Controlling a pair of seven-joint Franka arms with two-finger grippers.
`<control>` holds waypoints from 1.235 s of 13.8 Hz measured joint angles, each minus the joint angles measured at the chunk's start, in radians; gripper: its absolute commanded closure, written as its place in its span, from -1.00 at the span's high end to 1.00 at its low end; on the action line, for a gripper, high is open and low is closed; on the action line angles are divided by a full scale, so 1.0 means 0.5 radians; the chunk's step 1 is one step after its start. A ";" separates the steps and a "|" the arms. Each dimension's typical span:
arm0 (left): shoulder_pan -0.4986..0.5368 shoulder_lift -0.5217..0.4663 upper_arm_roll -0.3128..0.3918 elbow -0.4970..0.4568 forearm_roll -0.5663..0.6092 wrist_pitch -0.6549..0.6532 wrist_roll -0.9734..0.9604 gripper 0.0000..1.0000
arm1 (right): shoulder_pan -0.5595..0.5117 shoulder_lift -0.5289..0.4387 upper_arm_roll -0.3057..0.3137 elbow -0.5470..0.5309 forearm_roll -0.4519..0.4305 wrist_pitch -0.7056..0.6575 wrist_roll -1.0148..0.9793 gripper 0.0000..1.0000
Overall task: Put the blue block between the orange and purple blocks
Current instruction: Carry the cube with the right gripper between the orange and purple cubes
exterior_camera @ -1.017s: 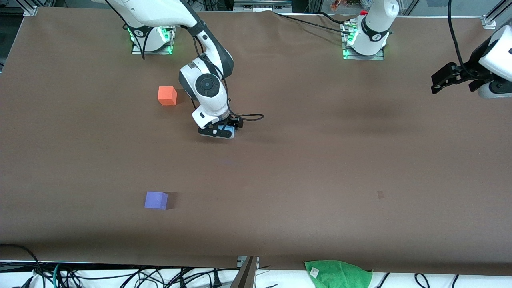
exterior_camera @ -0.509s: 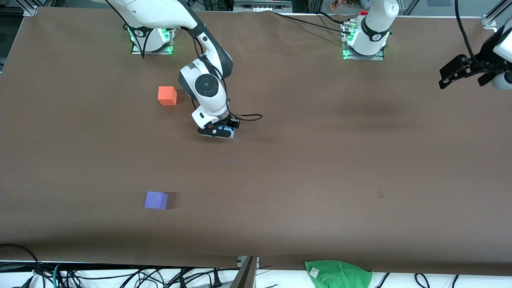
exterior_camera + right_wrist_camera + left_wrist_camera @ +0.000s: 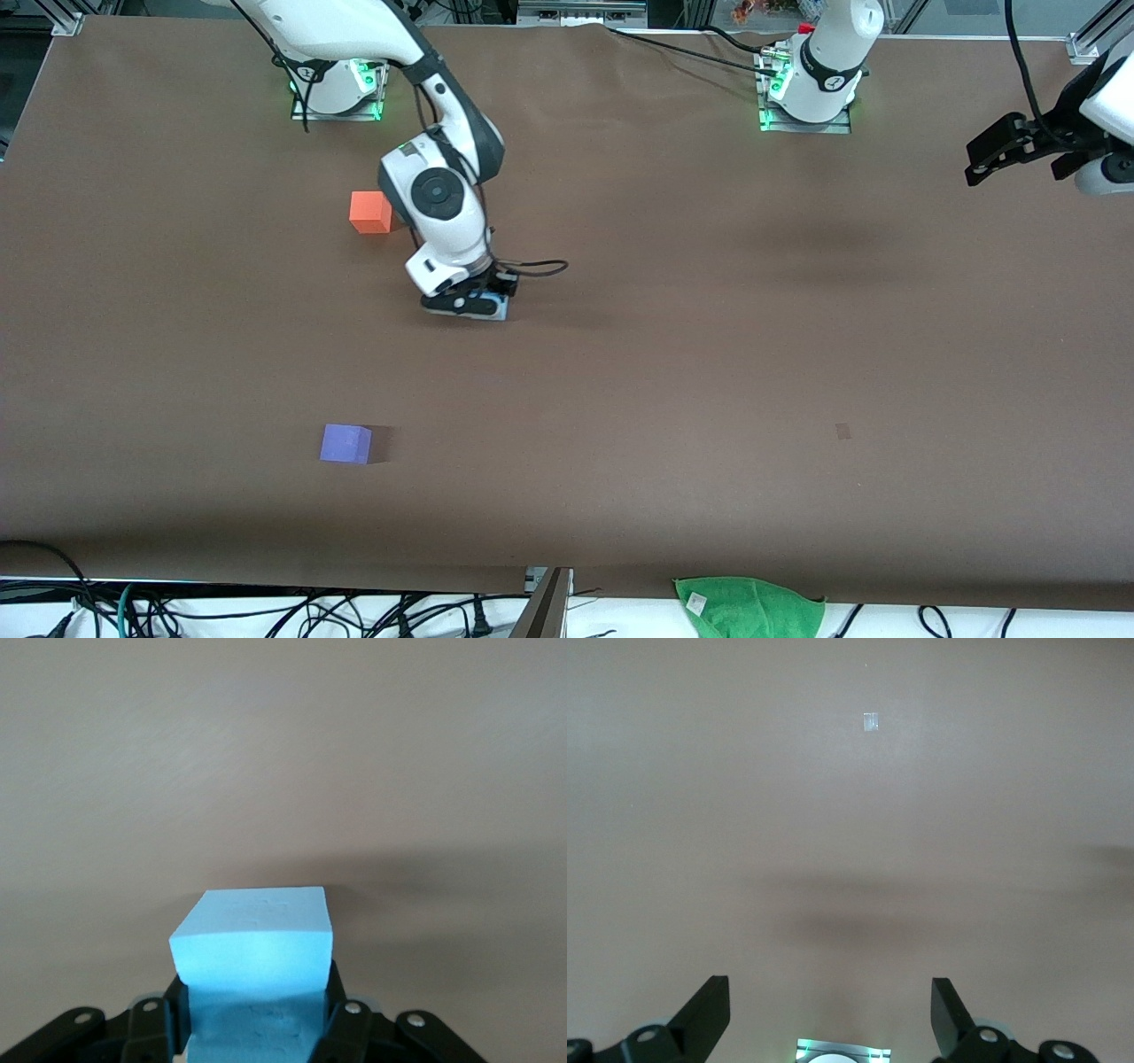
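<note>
Next, my right gripper sets the blue block down and releases it on the table about midway (image 3: 361, 315) between the orange and purple blocks. The blue block is now low over the table.
The blue block (image 3: 498, 307) is a light sky-blue cube. My right gripper (image 3: 468, 305) is shut on it, low over the brown table, a short way from the orange block (image 3: 369, 212) toward the left arm's end. In the right wrist view the blue block (image 3: 252, 943) fills the space between the black fingers (image 3: 170, 1003), with its shadow on the table just past it. The purple block (image 3: 345, 443) sits well nearer the front camera than the orange one. My left gripper (image 3: 990, 156) hangs open in the air at the left arm's end of the table; in its wrist view the left gripper (image 3: 830, 1001) holds nothing.
A green cloth (image 3: 749, 606) lies past the table's front edge, among cables. A small pale mark (image 3: 842, 431) is on the table toward the left arm's end. The left arm's base (image 3: 811, 84) stands at the table's back edge.
My right gripper has shut on the blue block and shifted with it a little toward the right arm's end and the front camera. The left gripper drifted slightly.
</note>
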 measured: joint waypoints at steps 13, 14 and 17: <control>0.002 0.114 0.011 0.004 0.016 0.138 0.001 1.00 | -0.445 -0.128 -0.250 -0.092 0.189 -0.417 -0.993 0.00; 0.003 0.114 0.013 0.004 0.016 0.173 0.001 1.00 | -0.452 -0.116 -0.250 -0.093 0.218 -0.417 -1.025 0.00; 0.015 0.120 0.018 0.004 0.019 0.246 0.002 1.00 | -0.458 -0.072 -0.249 -0.093 0.231 -0.395 -1.041 0.01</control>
